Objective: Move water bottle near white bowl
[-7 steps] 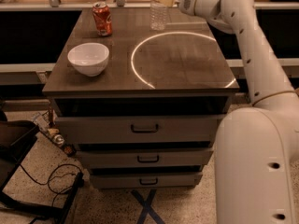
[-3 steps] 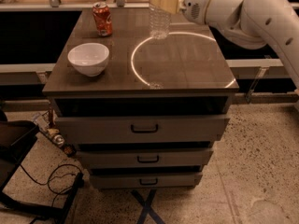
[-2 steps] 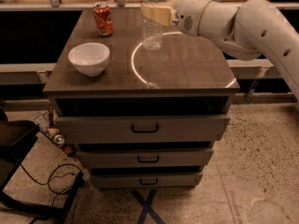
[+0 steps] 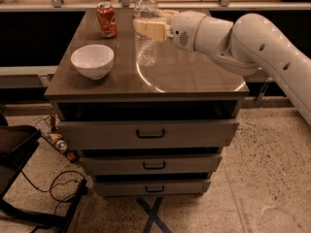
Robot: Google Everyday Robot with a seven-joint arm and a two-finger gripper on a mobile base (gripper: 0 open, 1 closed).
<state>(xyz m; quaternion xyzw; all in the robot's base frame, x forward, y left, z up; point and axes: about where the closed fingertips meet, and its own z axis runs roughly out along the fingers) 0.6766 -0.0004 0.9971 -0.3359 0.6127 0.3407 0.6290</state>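
I will let go of the water bottle between the white bowl and the bright ring reflection (image 4: 135, 79), near the front edge.
The water bottle (image 4: 146, 42) is clear plastic with a white cap and stands upright over the middle of the cabinet top. My gripper (image 4: 147, 27) reaches in from the right and is shut on the bottle's upper body, its cream fingers (image 4: 149, 31) wrapped around it. I cannot tell whether the bottle's base touches the surface. The white bowl (image 4: 92, 60) sits at the front left of the top, a short gap left of the bottle.
An orange-red soda can (image 4: 106, 19) stands at the back left. The brown cabinet top (image 4: 194, 76) carries a bright ring reflection. Drawers (image 4: 150, 132) are below. A dark chair and cables (image 4: 29, 178) lie on the floor at the left.
The gripper has carried the bottle from the back right of the top leftward and forward toward the bowl. The arm has swung left with it.
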